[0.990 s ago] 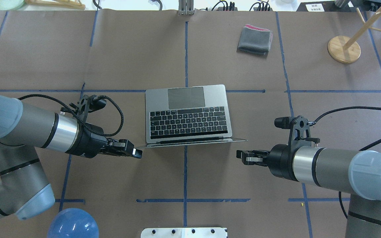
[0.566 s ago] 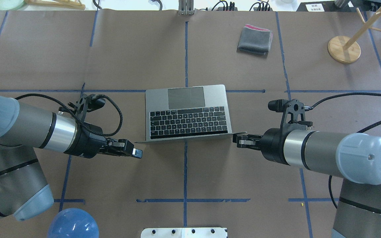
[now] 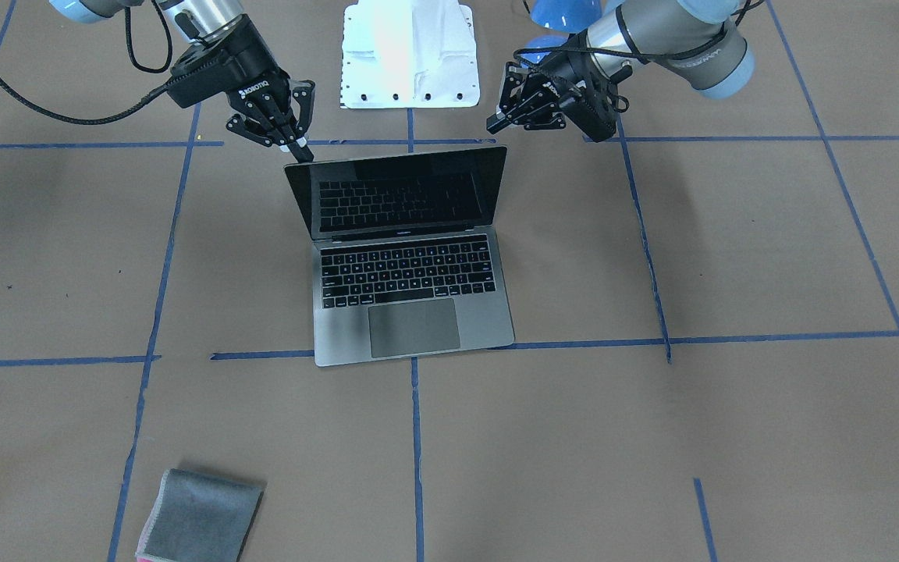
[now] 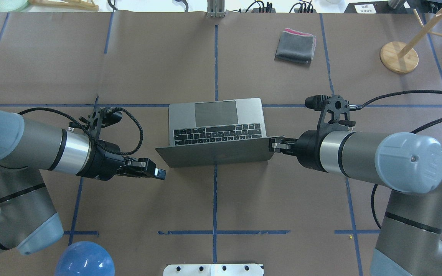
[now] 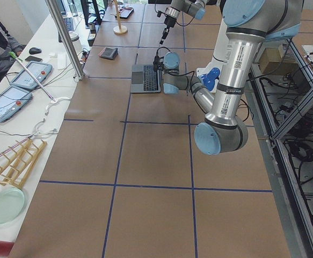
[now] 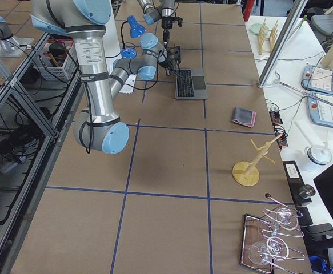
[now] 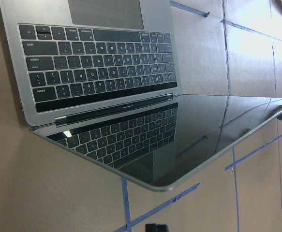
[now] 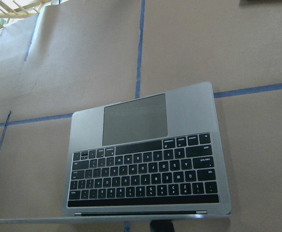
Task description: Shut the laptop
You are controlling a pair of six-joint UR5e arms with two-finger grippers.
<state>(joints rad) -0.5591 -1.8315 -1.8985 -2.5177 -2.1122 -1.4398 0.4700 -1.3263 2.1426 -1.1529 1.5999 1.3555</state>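
Note:
I should release the laptop lid, now standing open behind the keyboard, with my right gripper once it lies flat over the keyboard and trackpad (image 3: 410, 296) (image 8: 134, 148).
The space-grey laptop (image 4: 215, 113) sits open mid-table, its lid (image 4: 213, 155) raised behind the rear key rows. Its glossy black screen (image 3: 399, 199) mirrors the keyboard. My right gripper (image 4: 276, 145) is shut, with its tips against the lid's upper corner on my right; the front-facing view shows this too (image 3: 297, 150). My left gripper (image 4: 160, 174) is shut and empty. It hangs just behind the lid's other corner, apart from it. The left wrist view shows the screen (image 7: 179, 135) and the right wrist view shows the keyboard deck (image 8: 145, 159).
A folded grey cloth (image 4: 296, 46) lies at the far right. A wooden stand (image 4: 398, 57) is beyond it. A blue dome (image 4: 84, 260) and a white base plate (image 4: 213, 269) sit at the near edge. Blue tape lines cross the brown table cover.
My right gripper has moved forward and up to the lid's right corner. The lid is still open and doesn't yet cover the keyboard. My left arm has barely moved.

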